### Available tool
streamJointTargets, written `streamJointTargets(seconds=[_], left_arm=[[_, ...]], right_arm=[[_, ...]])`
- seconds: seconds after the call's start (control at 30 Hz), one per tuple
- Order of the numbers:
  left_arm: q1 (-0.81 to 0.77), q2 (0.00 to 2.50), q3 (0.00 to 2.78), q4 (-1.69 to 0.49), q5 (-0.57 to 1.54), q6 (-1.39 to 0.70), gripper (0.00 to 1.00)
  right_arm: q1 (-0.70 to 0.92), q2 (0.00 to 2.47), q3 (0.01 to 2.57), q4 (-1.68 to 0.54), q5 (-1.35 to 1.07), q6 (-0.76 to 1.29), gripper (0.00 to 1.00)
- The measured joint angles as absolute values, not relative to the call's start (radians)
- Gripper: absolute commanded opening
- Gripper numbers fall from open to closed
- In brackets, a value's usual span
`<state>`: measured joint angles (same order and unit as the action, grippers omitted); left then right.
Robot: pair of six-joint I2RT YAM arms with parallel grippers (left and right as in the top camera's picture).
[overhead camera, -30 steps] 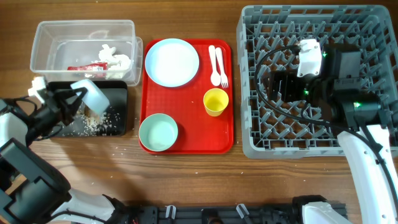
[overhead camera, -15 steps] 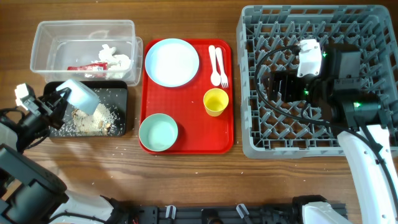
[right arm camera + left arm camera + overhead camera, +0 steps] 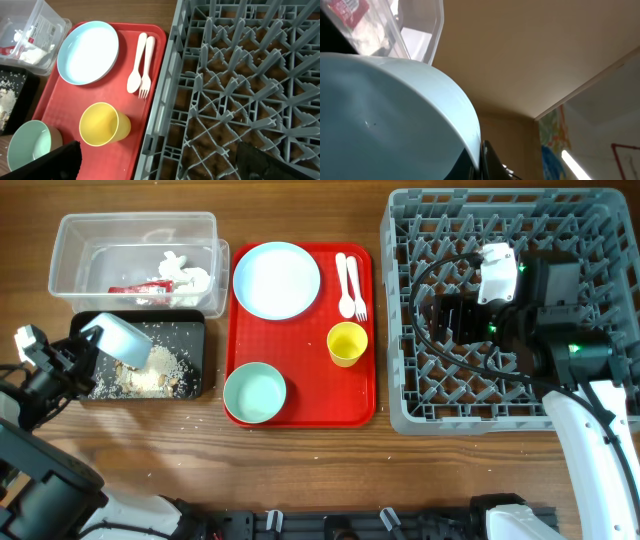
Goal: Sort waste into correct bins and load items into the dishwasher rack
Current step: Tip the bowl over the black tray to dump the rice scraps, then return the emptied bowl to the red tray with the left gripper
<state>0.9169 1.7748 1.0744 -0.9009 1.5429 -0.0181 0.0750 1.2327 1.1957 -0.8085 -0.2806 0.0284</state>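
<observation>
Next, I let go of the pale blue bowl, now tilted over the black tray, with my left gripper on the red serving tray [image 3: 270,338] between the plate and the mint bowl.
My left gripper [image 3: 88,345] is shut on the rim of the pale blue bowl [image 3: 122,338] and holds it tilted over the left part of the black tray [image 3: 198,320]. Beige-white food scraps [image 3: 150,377] lie in that tray. The bowl fills the lower left of the left wrist view [image 3: 385,110]. The clear tub [image 3: 70,240] holds white tissue [image 3: 187,272] and a red wrapper [image 3: 135,288]. My right gripper [image 3: 160,162] is open and empty above the grey dishwasher rack [image 3: 500,210]. The plate [image 3: 276,280], mint bowl [image 3: 254,393], yellow cup [image 3: 347,343], spoon [image 3: 343,280] and fork [image 3: 357,285] lie apart from both grippers.
The dishes sit on a flat red serving tray [image 3: 310,370] between the bins and the rack. A few crumbs lie on the wooden table in front of the black tray. The right arm's cables hang over the rack's middle.
My left gripper has drawn back to the left with the blue bowl. More food scraps now lie in the black tray. The right arm has not moved.
</observation>
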Motion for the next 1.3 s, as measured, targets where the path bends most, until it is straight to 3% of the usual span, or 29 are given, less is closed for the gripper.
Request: streamJointTargets(seconds=[0.87,1.13,1.3], left_arm=[[0.864,1.773,1.071,-0.889,1.547,-0.060,0.04],[0.701,1.651,1.131,-0.884,1.463,-0.089,0.04],[0.468,1.540,1.262,-0.845,1.242,-0.178,0.04]], right_arm=[[0.075,1.234,1.196,-0.800,-0.281,0.028,1.00],[0.075,1.234,1.196,-0.793,-0.281,0.028,1.00],[0.075,1.234,1.196,-0.792,-0.281,0.028,1.00]])
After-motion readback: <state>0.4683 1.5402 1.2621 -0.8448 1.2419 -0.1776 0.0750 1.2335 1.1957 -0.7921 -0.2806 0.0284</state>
